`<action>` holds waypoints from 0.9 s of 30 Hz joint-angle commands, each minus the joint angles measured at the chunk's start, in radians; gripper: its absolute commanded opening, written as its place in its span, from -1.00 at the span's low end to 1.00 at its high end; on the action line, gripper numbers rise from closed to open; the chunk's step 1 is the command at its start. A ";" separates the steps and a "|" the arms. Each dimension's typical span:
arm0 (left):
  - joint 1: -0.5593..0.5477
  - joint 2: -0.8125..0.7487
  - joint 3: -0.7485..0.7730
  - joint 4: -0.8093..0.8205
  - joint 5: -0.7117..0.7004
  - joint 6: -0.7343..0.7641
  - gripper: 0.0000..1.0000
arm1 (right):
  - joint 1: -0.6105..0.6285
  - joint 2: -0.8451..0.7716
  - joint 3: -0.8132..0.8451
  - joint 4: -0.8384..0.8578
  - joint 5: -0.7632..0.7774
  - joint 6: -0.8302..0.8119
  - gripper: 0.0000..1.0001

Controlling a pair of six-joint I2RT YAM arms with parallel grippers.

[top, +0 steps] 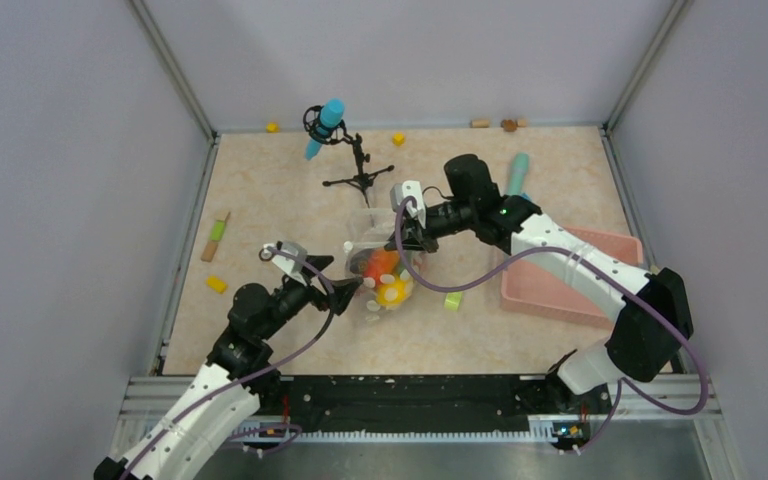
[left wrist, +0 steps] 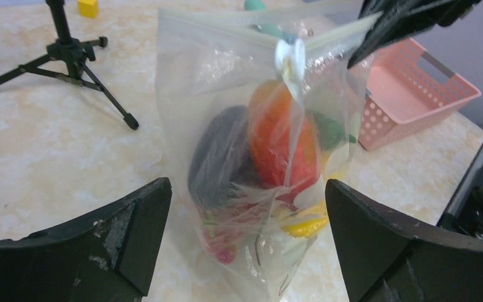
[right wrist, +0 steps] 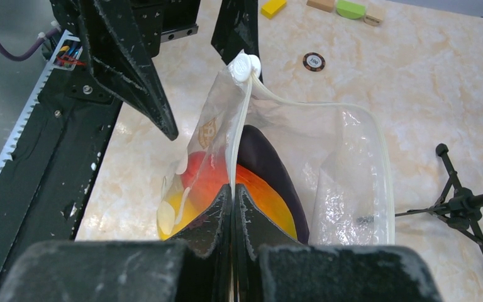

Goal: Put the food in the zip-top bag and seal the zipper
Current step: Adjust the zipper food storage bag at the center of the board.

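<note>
My right gripper is on the bag's rim away from the slider, so next I pinch the bag's corner (left wrist: 295, 97) below it with my left gripper before my right gripper takes it.
The zip-top bag (top: 385, 262) stands mid-table, held up by its top edge. It holds the food: an orange-red piece (left wrist: 283, 138), a dark purple piece (left wrist: 217, 157), a yellow piece (left wrist: 305, 226) and a green piece (left wrist: 330, 129). My right gripper (right wrist: 233, 192) is shut on the white zipper (right wrist: 239, 126), below the white slider (right wrist: 244, 66). Part of the bag's rim (right wrist: 377, 145) curves open toward the tripod. My left gripper (left wrist: 246, 185) is open, its fingers either side of the bag's lower part and apart from it. It sits just left of the bag in the top view (top: 345, 290).
A pink lattice basket (top: 570, 275) lies right of the bag. A black tripod with a blue microphone (top: 360, 170) stands behind it. A lime-green cylinder (top: 453, 300), yellow blocks (top: 217, 284), a green-and-wood stick (top: 216, 235) and a teal object (top: 517, 172) lie around.
</note>
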 commanded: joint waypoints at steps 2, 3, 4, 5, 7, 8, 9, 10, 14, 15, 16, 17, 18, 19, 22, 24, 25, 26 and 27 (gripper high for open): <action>-0.002 0.026 -0.011 0.186 -0.139 -0.049 0.95 | 0.006 0.006 0.014 0.031 -0.014 -0.025 -1.00; -0.001 0.043 -0.004 0.190 -0.145 -0.050 0.94 | 0.007 0.007 0.016 0.031 -0.012 -0.026 -1.00; -0.001 0.060 0.003 0.201 -0.141 -0.050 0.94 | 0.007 0.010 0.016 0.031 -0.011 -0.025 -1.00; -0.001 0.077 0.009 0.213 -0.130 -0.048 0.94 | 0.007 0.012 0.017 0.031 -0.009 -0.026 -1.00; -0.001 0.115 0.018 0.240 -0.113 -0.043 0.92 | 0.007 0.019 0.020 0.031 0.000 -0.025 -1.00; -0.001 0.129 0.021 0.253 -0.112 -0.042 0.87 | 0.007 0.021 0.022 0.032 0.003 -0.025 -1.00; -0.002 0.141 0.024 0.267 -0.115 -0.041 0.79 | 0.006 0.023 0.022 0.032 0.004 -0.025 -1.00; -0.001 0.150 0.023 0.280 -0.121 -0.042 0.73 | 0.006 0.025 0.022 0.032 0.003 -0.026 -1.00; -0.002 0.169 0.005 0.356 -0.107 -0.047 0.55 | 0.006 0.036 0.025 0.038 0.003 -0.025 -1.00; 0.000 0.172 -0.002 0.377 -0.094 -0.046 0.54 | 0.006 0.041 0.029 0.038 0.006 -0.021 -1.00; 0.000 0.173 -0.005 0.394 -0.084 -0.046 0.54 | 0.007 0.045 0.031 0.038 0.009 -0.020 -1.00; -0.001 0.176 -0.006 0.405 -0.074 -0.045 0.53 | 0.006 0.048 0.033 0.039 0.012 -0.018 -1.00; 0.000 0.178 -0.007 0.412 -0.063 -0.043 0.50 | 0.005 0.049 0.034 0.038 0.014 -0.016 -1.00; 0.000 0.181 -0.008 0.421 -0.056 -0.043 0.44 | 0.005 0.051 0.036 0.038 0.015 -0.014 -1.00; 0.000 0.198 -0.010 0.444 -0.048 -0.040 0.20 | 0.006 0.052 0.037 0.038 0.014 -0.011 -1.00; 0.000 0.213 -0.018 0.469 -0.057 -0.048 0.01 | 0.006 0.051 0.036 0.039 0.013 -0.010 -1.00; 0.001 0.218 -0.025 0.481 -0.049 -0.049 -0.02 | 0.006 0.050 0.038 0.039 0.013 -0.008 -1.00; 0.000 0.222 -0.033 0.494 -0.044 -0.052 -0.03 | 0.005 0.050 0.039 0.040 0.012 -0.006 -1.00; -0.001 0.226 -0.043 0.512 -0.036 -0.057 -0.04 | 0.005 0.050 0.040 0.040 0.009 -0.002 -1.00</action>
